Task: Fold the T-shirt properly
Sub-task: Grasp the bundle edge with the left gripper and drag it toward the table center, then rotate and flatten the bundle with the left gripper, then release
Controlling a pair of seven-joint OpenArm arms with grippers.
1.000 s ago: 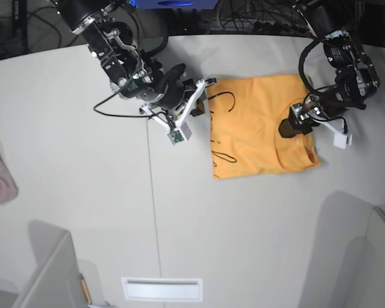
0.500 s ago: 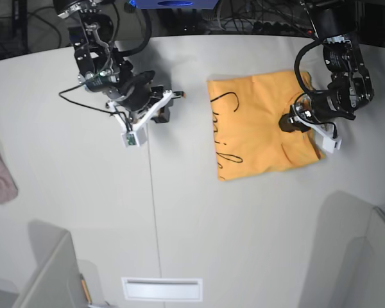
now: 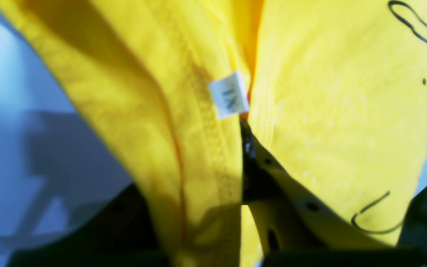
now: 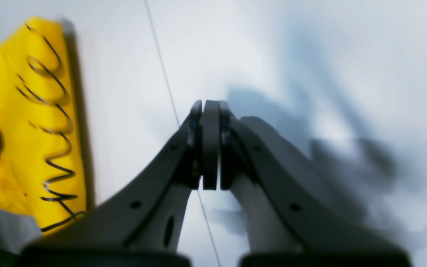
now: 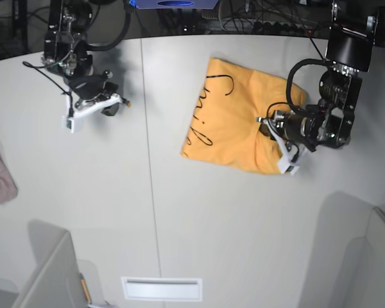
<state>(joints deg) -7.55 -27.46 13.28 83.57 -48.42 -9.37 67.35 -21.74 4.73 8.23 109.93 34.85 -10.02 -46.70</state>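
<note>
Next, my left gripper should drag the yellow-orange T-shirt across the white table (image 5: 200, 137) toward the thin seam and turn it; it's too early to release the shirt.
The yellow-orange T-shirt (image 5: 234, 122) lies folded on the white table (image 5: 199, 218), right of centre, with black script along its left edge. My left gripper (image 5: 271, 126) is at the shirt's right part, near the collar. In the left wrist view the collar band and its white size tag (image 3: 229, 94) run between the fingers (image 3: 280, 193), so my left gripper (image 3: 232, 148) is shut on the T-shirt (image 3: 328, 111). My right gripper (image 5: 109, 106) hovers far left of the shirt. Its jaws are pressed together with nothing in them, as the right wrist view shows of this gripper (image 4: 206, 107); there the T-shirt (image 4: 20, 129) sits at the left edge.
A small pinkish cloth (image 5: 0, 170) lies at the table's left edge. Grey panels stand at the front left (image 5: 51, 276) and front right (image 5: 353, 250). A white slot (image 5: 162, 289) sits at the front edge, and a thin seam (image 5: 151, 179) crosses the table. Cables crowd the back.
My left gripper has shut on the shirt near the collar and pulled it left, turning it. My right arm has drawn back to the far left, away from the shirt.
</note>
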